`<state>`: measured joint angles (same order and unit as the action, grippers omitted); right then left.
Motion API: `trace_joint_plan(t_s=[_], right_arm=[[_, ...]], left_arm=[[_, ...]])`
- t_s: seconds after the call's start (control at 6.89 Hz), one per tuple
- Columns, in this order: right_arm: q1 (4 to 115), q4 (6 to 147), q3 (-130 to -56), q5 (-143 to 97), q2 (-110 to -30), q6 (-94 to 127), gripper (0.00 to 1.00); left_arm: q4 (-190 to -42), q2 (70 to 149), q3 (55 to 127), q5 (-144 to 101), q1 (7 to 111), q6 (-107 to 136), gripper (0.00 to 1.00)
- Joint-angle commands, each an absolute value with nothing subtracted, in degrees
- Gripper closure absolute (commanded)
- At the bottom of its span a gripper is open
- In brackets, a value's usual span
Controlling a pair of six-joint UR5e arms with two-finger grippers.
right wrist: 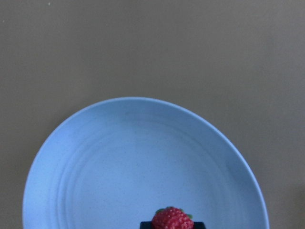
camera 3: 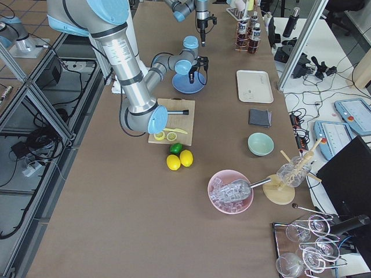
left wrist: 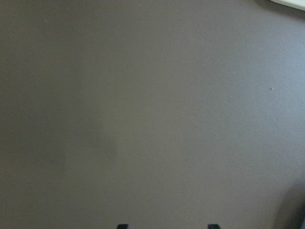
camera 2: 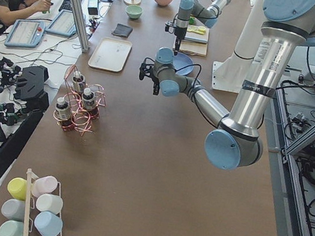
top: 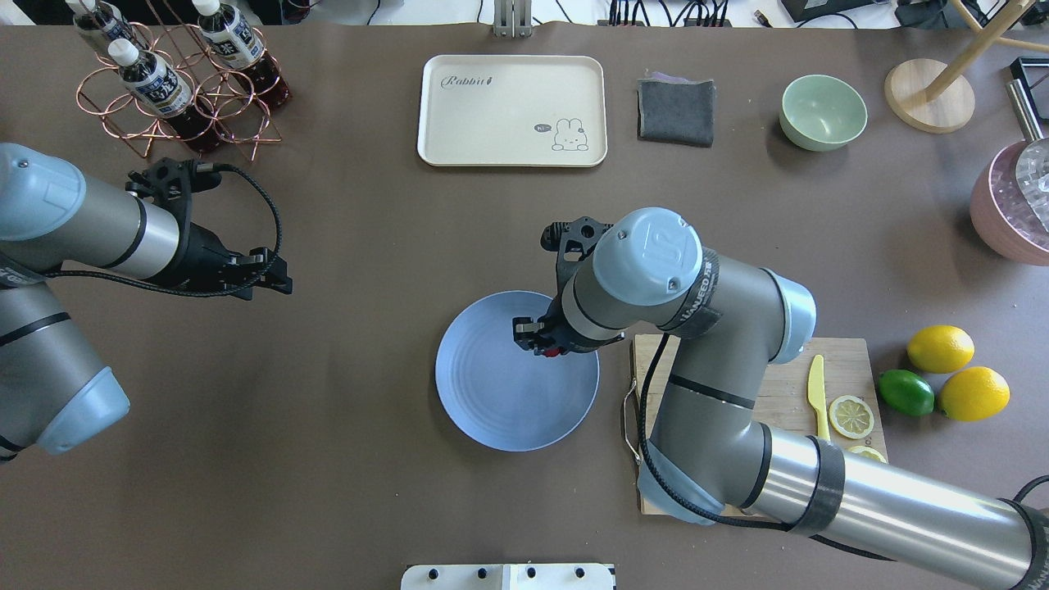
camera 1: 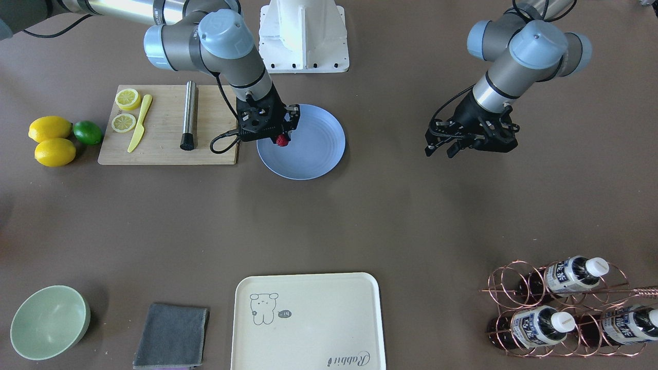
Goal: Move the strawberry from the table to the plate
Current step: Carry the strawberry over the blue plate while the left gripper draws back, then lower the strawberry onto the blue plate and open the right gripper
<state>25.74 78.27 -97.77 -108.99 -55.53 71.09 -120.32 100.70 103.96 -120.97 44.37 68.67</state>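
My right gripper is holding the strawberry. It will let go of it near the middle of the blue-grey plate (camera 1: 297, 138) (right wrist: 148, 221).
The strawberry (camera 1: 281, 140) (top: 554, 352) is a small red bumpy berry, and my right gripper (camera 1: 280, 137) (top: 545, 344) is shut on it. It hangs over the blue-grey plate (camera 1: 313, 149) (top: 500, 401), near the rim on the cutting-board side. In the right wrist view the strawberry (right wrist: 172, 219) sits between the dark fingers at the bottom edge, with the bare plate (right wrist: 143, 162) below it. I cannot tell whether the berry touches the plate. My left gripper (camera 1: 441, 150) (top: 283, 276) (left wrist: 167, 226) hovers open and empty over the bare table (camera 1: 360, 216).
Beside the plate lies a wooden cutting board (camera 1: 164, 128) with lemon slices, a yellow knife and a metal cylinder. Two lemons and a lime (camera 1: 51, 139) lie past it. A cream tray (camera 1: 308, 318), grey cloth (camera 1: 172, 334), green bowl (camera 1: 49, 321) and bottle rack (camera 1: 565, 308) line the far edge.
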Motion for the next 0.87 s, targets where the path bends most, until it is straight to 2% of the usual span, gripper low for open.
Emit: trace_joint_plan(t_s=[0.0,0.73], right_arm=[[22.3,78.0,-94.2,-105.8,-52.8,72.8,1.0],[21.0,77.9,-93.3,-104.0,-52.4,73.1,1.0]], left_arm=[[-120.3,100.1,101.8,-121.6,46.7,64.5,0.35],[-120.5,97.8,102.0,-121.6,47.3,62.2,0.33]])
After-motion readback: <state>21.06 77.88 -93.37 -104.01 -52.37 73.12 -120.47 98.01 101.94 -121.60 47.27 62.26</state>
